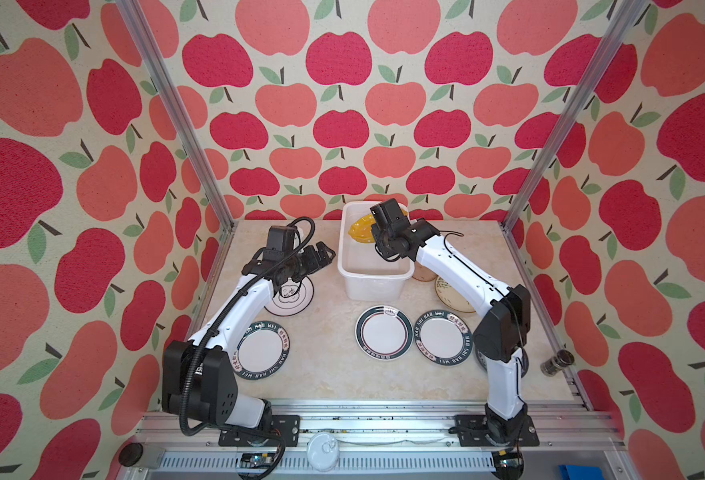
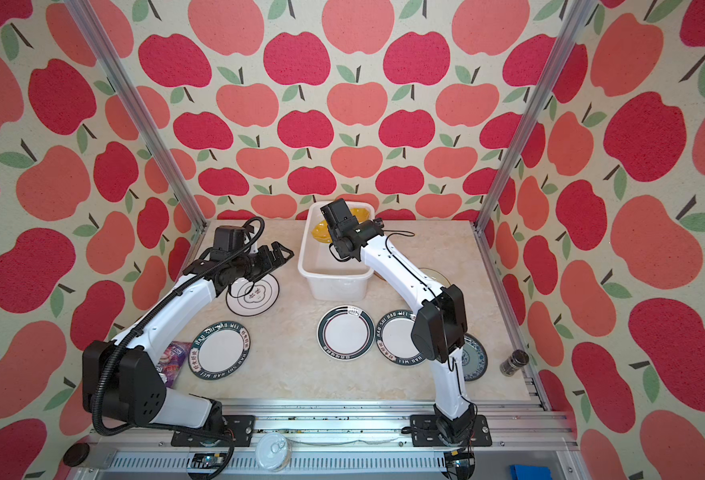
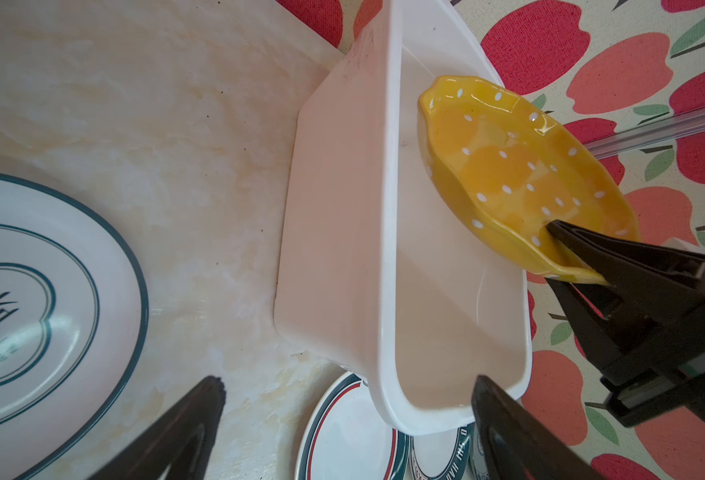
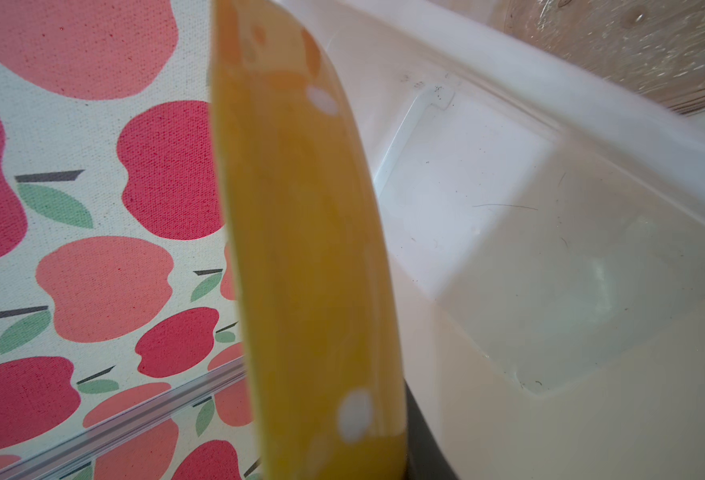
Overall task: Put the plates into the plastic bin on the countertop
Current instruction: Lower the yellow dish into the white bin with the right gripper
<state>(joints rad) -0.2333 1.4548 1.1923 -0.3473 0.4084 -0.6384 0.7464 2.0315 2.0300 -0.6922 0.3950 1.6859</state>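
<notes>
The yellow white-dotted plate will go down on the bare bottom of the white plastic bin (image 1: 366, 253) (image 4: 460, 212) from my right gripper.
My right gripper (image 3: 566, 255) is shut on the rim of the yellow white-dotted plate (image 1: 360, 231), holding it tilted over the far end of the white plastic bin (image 1: 373, 286). Nothing lies on the bin's floor (image 4: 550, 257). The left gripper (image 1: 326, 252) hangs open and empty just left of the bin, above a white plate with a thin dark ring (image 1: 292, 297). On the countertop (image 1: 325, 370) lie lettered-rim plates (image 1: 263, 349) (image 1: 442, 337) and a green-and-red-rimmed plate (image 1: 384, 332). A cream plate (image 1: 450, 297) and a blue-patterned plate (image 2: 474, 357) are partly hidden by the right arm.
A translucent brown dish (image 1: 423, 275) sits against the bin's right side. A small dark jar (image 1: 556, 361) stands by the right rail. A purple packet (image 2: 174, 357) lies beside the left arm's base. Aluminium rails edge the countertop.
</notes>
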